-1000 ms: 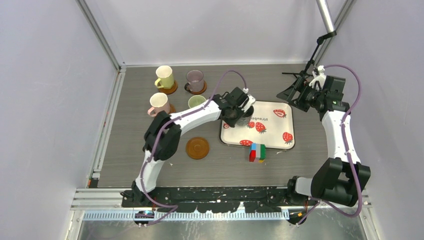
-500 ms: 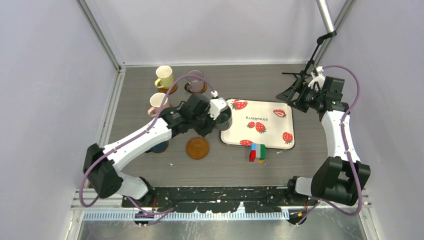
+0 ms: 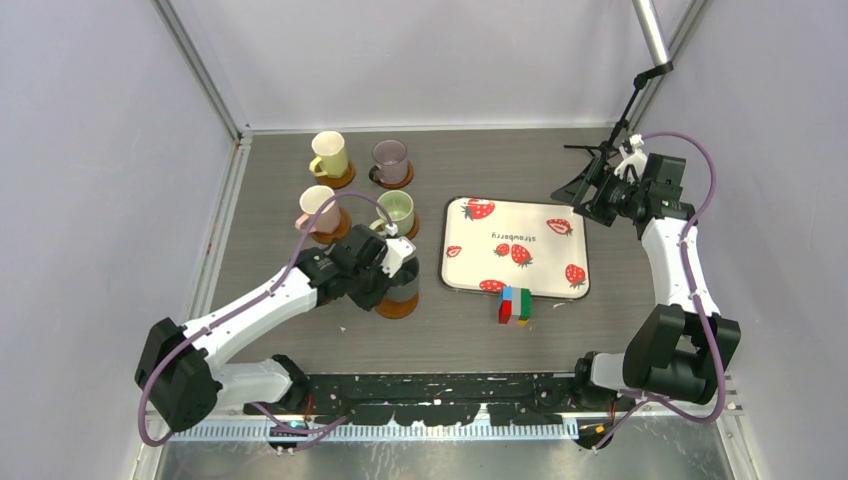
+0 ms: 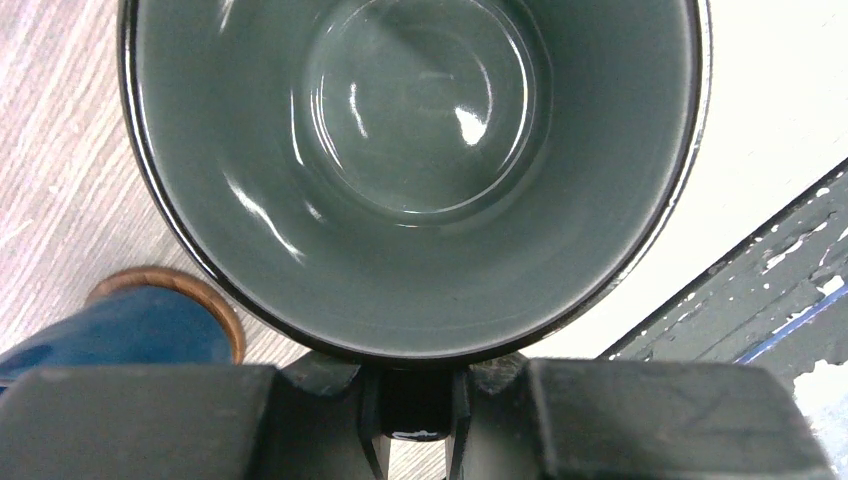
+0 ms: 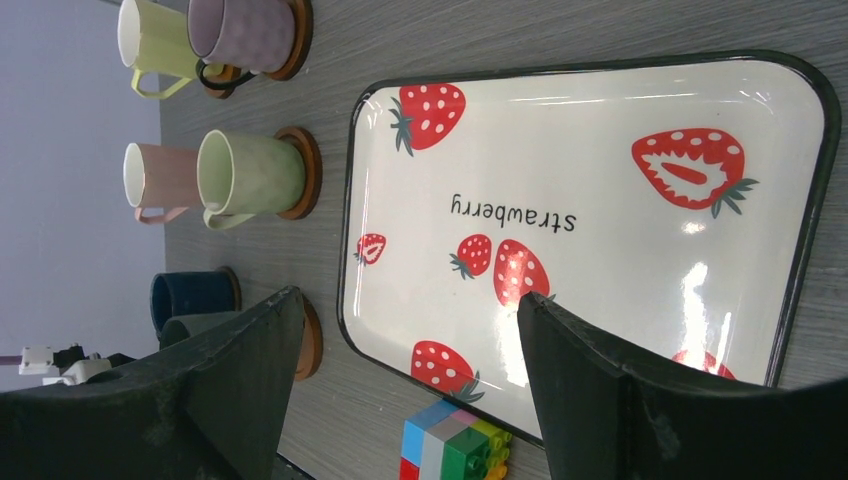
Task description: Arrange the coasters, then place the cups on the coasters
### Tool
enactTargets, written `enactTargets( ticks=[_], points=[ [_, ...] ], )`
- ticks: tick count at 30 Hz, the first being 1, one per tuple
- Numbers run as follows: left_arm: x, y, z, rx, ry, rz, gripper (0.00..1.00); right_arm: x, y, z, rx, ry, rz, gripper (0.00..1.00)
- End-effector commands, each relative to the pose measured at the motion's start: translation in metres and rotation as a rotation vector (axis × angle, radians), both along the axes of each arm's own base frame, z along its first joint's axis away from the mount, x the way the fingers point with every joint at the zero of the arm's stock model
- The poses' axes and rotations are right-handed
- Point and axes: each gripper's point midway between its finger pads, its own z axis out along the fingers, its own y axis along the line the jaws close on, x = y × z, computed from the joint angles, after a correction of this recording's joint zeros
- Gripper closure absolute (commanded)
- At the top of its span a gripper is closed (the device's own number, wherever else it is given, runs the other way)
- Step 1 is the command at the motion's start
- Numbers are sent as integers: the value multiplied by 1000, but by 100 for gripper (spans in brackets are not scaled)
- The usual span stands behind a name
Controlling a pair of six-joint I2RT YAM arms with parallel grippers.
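Note:
Next, my left gripper puts the grey cup down on the brown coaster (image 3: pixel 399 302) in front of the green cup.
My left gripper (image 3: pixel 399 268) is shut on the handle of the grey cup (image 3: pixel 404 285), which stands upright over a brown coaster (image 3: pixel 390 311). Whether cup and coaster touch I cannot tell. The left wrist view looks into the grey cup (image 4: pixel 420 150), its handle between my left gripper's (image 4: pixel 416 400) jaws. Beside it is the dark blue cup (image 4: pixel 120 328) on its coaster (image 4: pixel 222 308). The yellow cup (image 3: pixel 330 153), mauve cup (image 3: pixel 390 155), pink cup (image 3: pixel 318 208) and green cup (image 3: pixel 396 209) each stand on a coaster. My right gripper (image 3: pixel 590 190) is open and empty, raised over the table's back right.
The white strawberry tray (image 3: pixel 545 262) lies right of centre with nothing on it; the right wrist view also shows this tray (image 5: pixel 600 150). A multicoloured block toy (image 3: pixel 515 305) stands at its near edge. A black stand (image 3: pixel 605 150) is at the back right corner.
My left arm has carried the grey cup off the tray, leftward and nearer, to over the bare coaster. The right arm has barely moved.

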Motion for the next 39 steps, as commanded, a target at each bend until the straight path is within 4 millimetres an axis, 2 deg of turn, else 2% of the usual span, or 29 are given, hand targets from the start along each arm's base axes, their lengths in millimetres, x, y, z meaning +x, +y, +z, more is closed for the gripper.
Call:
enactTargets(
  ticks=[1, 28, 33, 36, 39],
  points=[
    [15, -9, 20, -84, -99, 15, 100, 5, -2, 5, -13, -39, 11, 18],
    [19, -8, -22, 51, 7, -53, 100, 6, -4, -1, -22, -18, 16, 18],
    [19, -2, -21, 97, 9, -75, 80, 6, -4, -2, -23, -17, 17, 18],
    [19, 1, -16, 115, 1, -93, 60, 7, -4, -2, -23, -15, 17, 18],
    [15, 5, -11, 135, 18, -118, 49, 6, -3, -1, -21, -15, 24, 18]
  ],
)
